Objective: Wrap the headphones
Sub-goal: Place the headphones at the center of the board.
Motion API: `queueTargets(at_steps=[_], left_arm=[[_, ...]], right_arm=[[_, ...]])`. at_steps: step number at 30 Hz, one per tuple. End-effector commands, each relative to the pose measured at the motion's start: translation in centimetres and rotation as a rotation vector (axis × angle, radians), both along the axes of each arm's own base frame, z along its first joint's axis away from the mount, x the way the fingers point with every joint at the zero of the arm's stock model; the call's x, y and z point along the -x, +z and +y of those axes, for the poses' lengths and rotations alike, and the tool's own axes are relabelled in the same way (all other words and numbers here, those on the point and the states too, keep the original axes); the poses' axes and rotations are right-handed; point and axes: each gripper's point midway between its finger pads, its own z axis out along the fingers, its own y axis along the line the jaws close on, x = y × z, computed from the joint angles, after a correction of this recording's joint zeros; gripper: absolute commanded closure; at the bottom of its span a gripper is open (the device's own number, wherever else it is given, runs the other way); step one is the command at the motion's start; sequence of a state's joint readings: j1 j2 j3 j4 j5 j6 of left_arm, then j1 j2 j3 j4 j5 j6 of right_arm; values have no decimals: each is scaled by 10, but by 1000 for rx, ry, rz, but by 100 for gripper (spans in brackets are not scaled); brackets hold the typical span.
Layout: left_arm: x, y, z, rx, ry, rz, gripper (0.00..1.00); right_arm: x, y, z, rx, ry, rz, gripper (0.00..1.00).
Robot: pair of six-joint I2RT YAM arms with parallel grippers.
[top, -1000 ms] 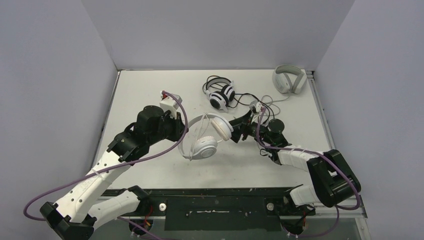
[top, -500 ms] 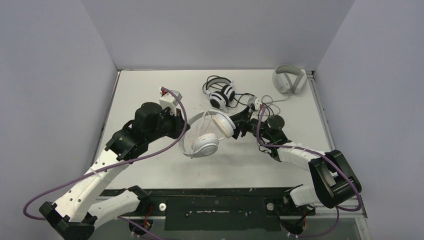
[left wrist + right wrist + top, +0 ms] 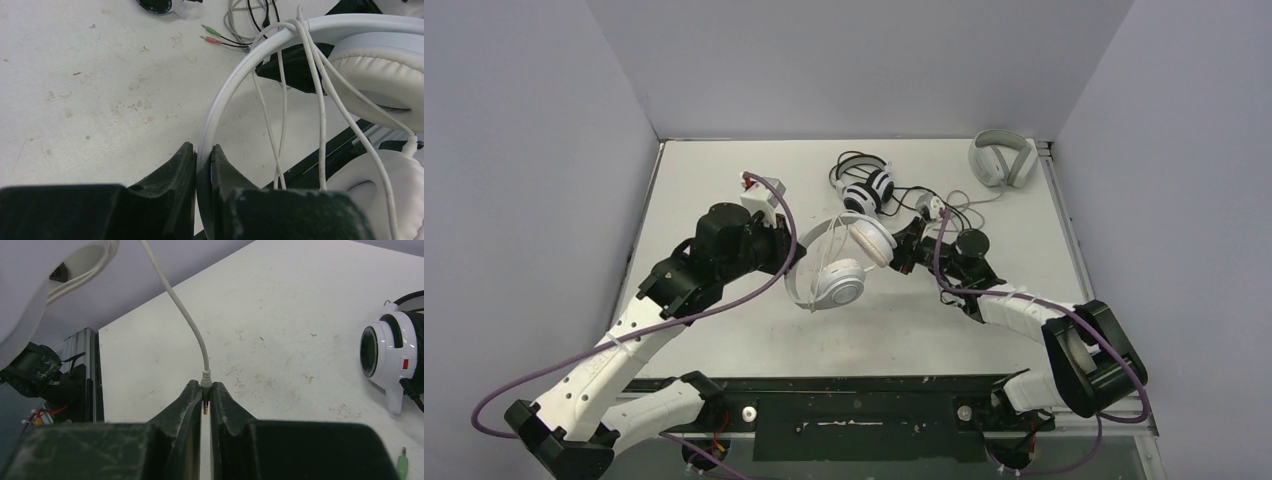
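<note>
The small white headphones, now hanging above the table's middle, will go down on the bare table point(image 3: 744, 238) farther left than my left gripper is now, between the black-and-white headset and the table's left side.
The small white headphones point(image 3: 839, 283) hang above the middle of the table. My left gripper point(image 3: 202, 149) is shut on their thin headband point(image 3: 235, 75). Their thin white cable point(image 3: 305, 40) is looped over the top of the band, with strands hanging past the ear pads. My right gripper point(image 3: 205, 387) is shut on the white cable's plug point(image 3: 205, 376), just right of the ear cups, and the cable point(image 3: 185, 315) rises from its fingertips. The black-and-white headset point(image 3: 864, 188) lies on the table behind, with its black cable loose.
The light grey over-ear pair point(image 3: 1002, 158) sits at the far right corner, its grey cable trailing toward the centre. Green and pink plugs point(image 3: 212, 35) lie near the headset. The side walls stand close on the left and right.
My right gripper has closed on the white cable's plug and shifted slightly away toward the far side. The white headphones have moved a little with the left gripper.
</note>
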State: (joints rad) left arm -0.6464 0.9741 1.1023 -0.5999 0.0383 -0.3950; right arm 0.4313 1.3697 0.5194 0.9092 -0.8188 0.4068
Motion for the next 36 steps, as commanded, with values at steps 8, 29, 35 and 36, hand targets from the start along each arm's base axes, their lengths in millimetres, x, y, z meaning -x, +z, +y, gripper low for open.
queueTargets(at_steps=[8,29,35,36], left_arm=[[-41,-26,20,172,369,-5,100],[-51,-182,110,26,897,71,100],[-59,-209,137,-52,1020,98,100],[-61,-214,141,-62,1037,108,100]], right_arm=[[24,-20,35,-171,-65,161,100],[32,-140,129,-112,-109,545,100],[29,-170,126,-40,-162,622,85],[30,-170,125,-43,-163,624,84]])
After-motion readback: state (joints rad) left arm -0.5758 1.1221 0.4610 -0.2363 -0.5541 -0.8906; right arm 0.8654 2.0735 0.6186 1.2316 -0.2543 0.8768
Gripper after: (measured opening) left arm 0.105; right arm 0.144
